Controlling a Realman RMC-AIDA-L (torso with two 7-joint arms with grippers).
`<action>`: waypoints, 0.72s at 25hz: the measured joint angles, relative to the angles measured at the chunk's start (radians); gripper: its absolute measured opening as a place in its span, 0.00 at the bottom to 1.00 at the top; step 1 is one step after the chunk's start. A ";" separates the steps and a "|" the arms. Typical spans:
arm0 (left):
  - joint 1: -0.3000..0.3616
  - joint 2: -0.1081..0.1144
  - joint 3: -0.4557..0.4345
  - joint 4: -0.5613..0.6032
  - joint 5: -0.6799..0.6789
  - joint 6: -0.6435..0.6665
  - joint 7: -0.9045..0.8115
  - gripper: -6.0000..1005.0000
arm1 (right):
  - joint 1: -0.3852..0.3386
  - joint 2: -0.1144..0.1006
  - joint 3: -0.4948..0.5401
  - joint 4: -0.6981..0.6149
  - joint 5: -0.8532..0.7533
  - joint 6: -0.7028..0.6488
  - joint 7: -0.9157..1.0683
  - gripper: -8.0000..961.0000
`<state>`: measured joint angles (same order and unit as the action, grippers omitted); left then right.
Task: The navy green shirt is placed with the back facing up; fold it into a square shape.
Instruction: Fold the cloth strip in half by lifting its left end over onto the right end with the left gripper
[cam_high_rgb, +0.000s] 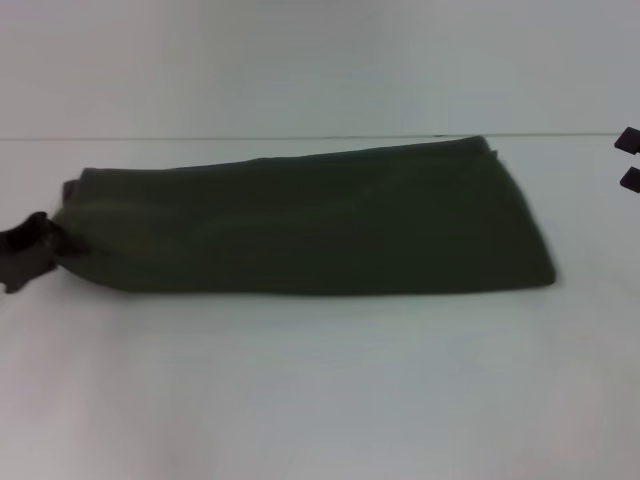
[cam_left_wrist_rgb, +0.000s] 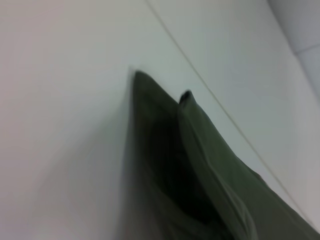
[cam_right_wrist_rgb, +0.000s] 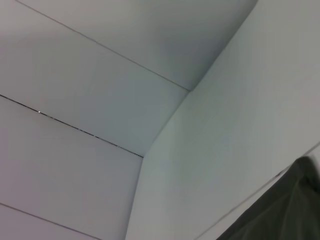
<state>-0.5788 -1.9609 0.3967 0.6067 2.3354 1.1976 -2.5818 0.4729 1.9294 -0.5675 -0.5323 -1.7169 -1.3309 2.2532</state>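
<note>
Next, I release the bunched shirt end with my left gripper on top of the shirt (cam_high_rgb: 458, 226) near the shirt's opposite slanted end.
The navy green shirt (cam_high_rgb: 300, 225) lies on the white table as a long folded band, plain side up, running from the left edge to right of centre. My left gripper (cam_high_rgb: 30, 252) is at the band's left end, where the cloth bunches into it; it looks shut on the fabric. In the left wrist view, folds of the shirt (cam_left_wrist_rgb: 210, 165) rise close to the camera. My right gripper (cam_high_rgb: 629, 160) shows only as two dark fingertips at the right edge, held apart and clear of the shirt. A corner of the shirt (cam_right_wrist_rgb: 280, 210) shows in the right wrist view.
The white table (cam_high_rgb: 320, 400) extends in front of the shirt, and its back edge meets a pale wall (cam_high_rgb: 320, 60). Wall panels with seams (cam_right_wrist_rgb: 90, 130) fill the right wrist view.
</note>
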 joint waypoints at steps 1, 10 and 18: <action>-0.010 0.006 0.000 0.011 0.028 -0.018 -0.007 0.03 | 0.000 -0.001 0.000 0.002 0.000 0.001 0.000 0.83; -0.066 0.039 -0.013 0.050 0.194 -0.127 -0.032 0.03 | 0.006 -0.002 0.000 0.003 -0.004 0.002 0.002 0.83; -0.068 0.028 -0.005 0.103 0.180 -0.085 -0.021 0.03 | 0.008 -0.001 -0.007 0.003 -0.005 0.002 0.003 0.83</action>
<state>-0.6466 -1.9332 0.3913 0.7092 2.5152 1.1129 -2.6025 0.4813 1.9282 -0.5741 -0.5292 -1.7220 -1.3293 2.2563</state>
